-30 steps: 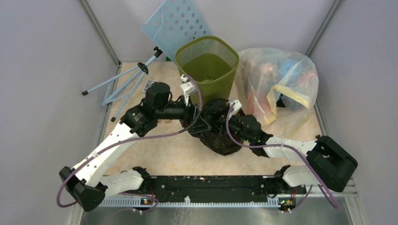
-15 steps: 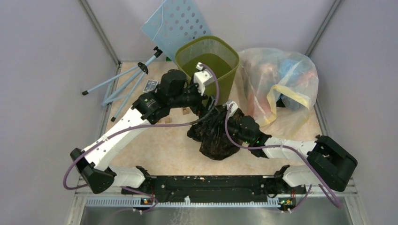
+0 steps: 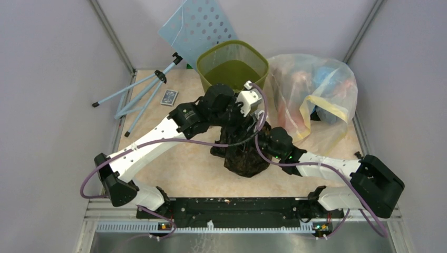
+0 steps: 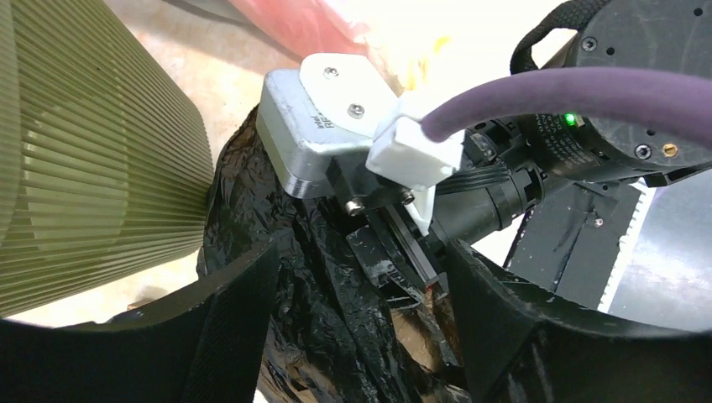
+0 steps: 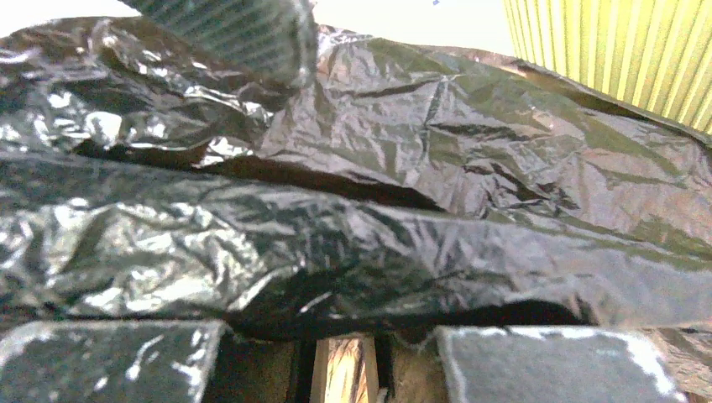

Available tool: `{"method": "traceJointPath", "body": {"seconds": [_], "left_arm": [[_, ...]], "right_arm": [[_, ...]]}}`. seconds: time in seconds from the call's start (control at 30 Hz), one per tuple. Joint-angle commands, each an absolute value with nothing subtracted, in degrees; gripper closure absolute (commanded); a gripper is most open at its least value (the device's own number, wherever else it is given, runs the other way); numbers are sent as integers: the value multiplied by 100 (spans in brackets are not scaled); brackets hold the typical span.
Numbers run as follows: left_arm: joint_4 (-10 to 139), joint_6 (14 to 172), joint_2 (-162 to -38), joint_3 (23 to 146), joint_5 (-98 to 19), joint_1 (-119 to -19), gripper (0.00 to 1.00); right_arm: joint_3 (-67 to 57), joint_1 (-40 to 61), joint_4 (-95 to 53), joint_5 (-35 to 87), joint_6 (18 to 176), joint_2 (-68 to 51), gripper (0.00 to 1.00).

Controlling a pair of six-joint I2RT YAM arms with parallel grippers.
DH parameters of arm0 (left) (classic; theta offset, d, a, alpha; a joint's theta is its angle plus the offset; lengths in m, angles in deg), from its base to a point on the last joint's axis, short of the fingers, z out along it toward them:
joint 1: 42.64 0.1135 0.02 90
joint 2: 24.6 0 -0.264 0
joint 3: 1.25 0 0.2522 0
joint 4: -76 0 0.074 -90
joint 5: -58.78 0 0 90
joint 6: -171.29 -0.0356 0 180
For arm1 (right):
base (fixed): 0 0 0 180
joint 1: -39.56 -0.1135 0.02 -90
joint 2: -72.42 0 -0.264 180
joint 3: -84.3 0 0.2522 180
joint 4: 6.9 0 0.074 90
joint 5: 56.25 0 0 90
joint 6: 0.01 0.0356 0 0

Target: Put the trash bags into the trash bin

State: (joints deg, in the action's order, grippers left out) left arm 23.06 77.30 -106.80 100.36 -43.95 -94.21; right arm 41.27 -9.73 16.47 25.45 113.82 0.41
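The black trash bag hangs crumpled at the robot's right gripper, so next the left gripper pinches the fold [image 4: 332, 273] beside that gripper and pulls the bag open first.
The black trash bag [image 3: 242, 158] hangs crumpled in front of the olive-green trash bin [image 3: 205, 60]. My right gripper [image 3: 261, 134] is shut on the bag's top; the bag [image 5: 378, 168] fills the right wrist view above my right gripper [image 5: 332, 336], with the bin [image 5: 613, 50] at top right. My left gripper [image 3: 246, 122] is just above the bag, next to the right gripper. In the left wrist view my left gripper [image 4: 363, 252] is open, its fingers astride the bag [image 4: 311, 319] and the right gripper's finger, with the bin [image 4: 84, 168] on the left.
A clear bag of colourful rubbish with yellow ties [image 3: 313, 95] stands right of the bin, close to the right arm. A pale blue perforated board [image 3: 197, 26] leans behind the bin. A light blue tripod [image 3: 139, 92] and a small card [image 3: 168, 97] lie at the left.
My left gripper swung right, past the bin's front, to above the bag. The bag hangs from the right gripper alone.
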Motion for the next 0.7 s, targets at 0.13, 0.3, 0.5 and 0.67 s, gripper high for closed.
{"method": "traceJointPath", "body": {"seconds": [0.13, 0.3, 0.5, 0.67], "left_arm": [[2315, 7960, -10627, 10304, -3671, -9379, 40], [2125, 8028, -10592, 10315, -3822, -9340, 52], [1927, 8118, -10598, 10330, -3773, -9299, 48], [2092, 8394, -10352, 10229, -3939, -9229, 30]], "right_arm": [[4040, -1009, 1864, 2491, 11435, 147, 82], [4121, -1009, 1818, 2704, 11512, 201, 84], [4121, -1001, 1786, 2715, 11543, 165, 84], [4125, -1001, 1791, 2685, 11565, 107, 84]]}}
